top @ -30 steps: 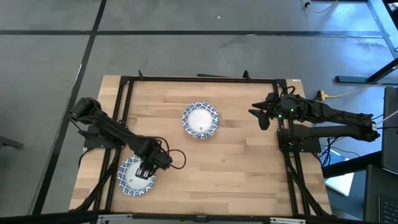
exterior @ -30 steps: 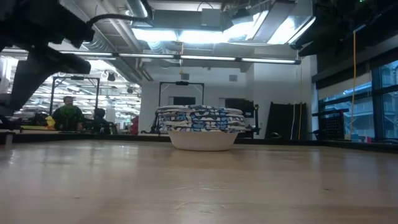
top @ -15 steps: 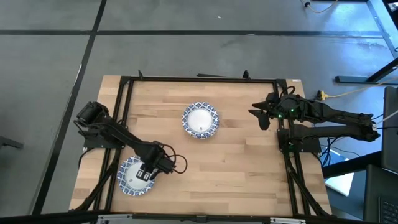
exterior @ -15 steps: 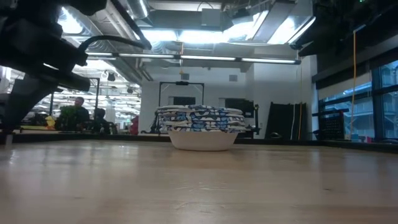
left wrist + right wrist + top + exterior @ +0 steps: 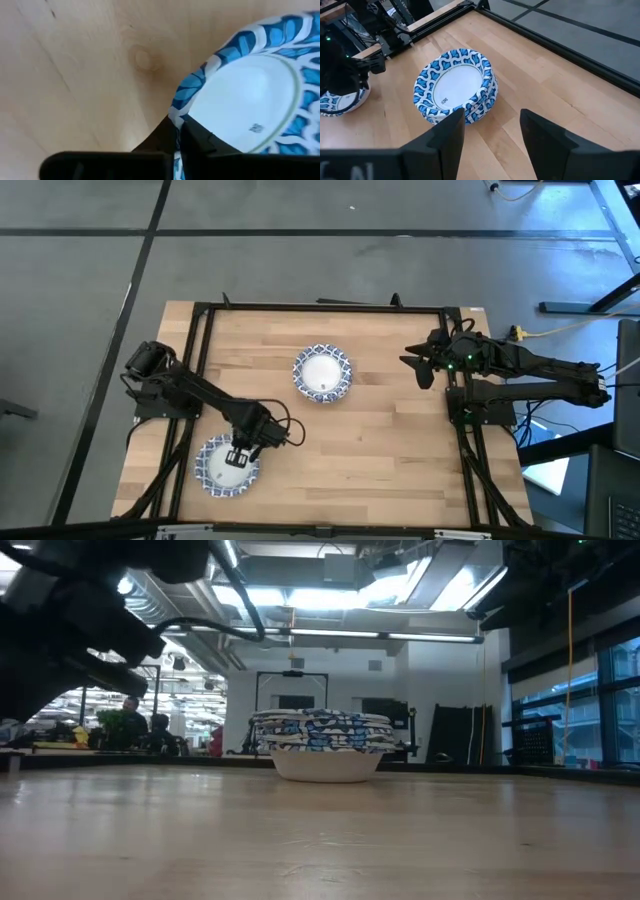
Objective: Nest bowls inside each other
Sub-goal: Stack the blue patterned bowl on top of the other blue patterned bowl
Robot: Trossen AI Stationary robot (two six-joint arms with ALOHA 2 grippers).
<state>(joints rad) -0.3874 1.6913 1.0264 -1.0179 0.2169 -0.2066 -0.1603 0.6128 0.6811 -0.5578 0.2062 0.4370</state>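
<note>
My left gripper is to let go of the single blue-and-white bowl inside the stack of nested bowls [image 5: 319,373] that sits at the middle of the table.
A single blue-and-white bowl [image 5: 226,470] sits near the table's front left; it also shows in the left wrist view [image 5: 250,100] and the right wrist view [image 5: 337,102]. My left gripper [image 5: 239,456] [image 5: 176,124] is over the bowl's right rim, shut on it. A stack of nested bowls [image 5: 323,373] [image 5: 322,745] [image 5: 456,90] rests on its base at the table's middle. My right gripper [image 5: 421,366] [image 5: 490,132] waits open at the right edge, pointing toward the stack. My left gripper pinches the bowl's patterned rim [image 5: 186,100] between its two fingers, one finger [image 5: 202,140] over the white inside and the other on the outside. The fingers come from above, slanting down. The bowl looks level; whether its base is on the table I cannot tell.
A black frame [image 5: 200,315] runs round the wooden table top. Bare wood lies between the single bowl and the stack. In the low view, people show in the room [image 5: 125,720] behind the table.
My left gripper has gone a little toward the table's right and near edges, come down onto the single bowl's right rim and shut on it. The bowl has shifted slightly toward the right with it. The stack has stayed where it was.
</note>
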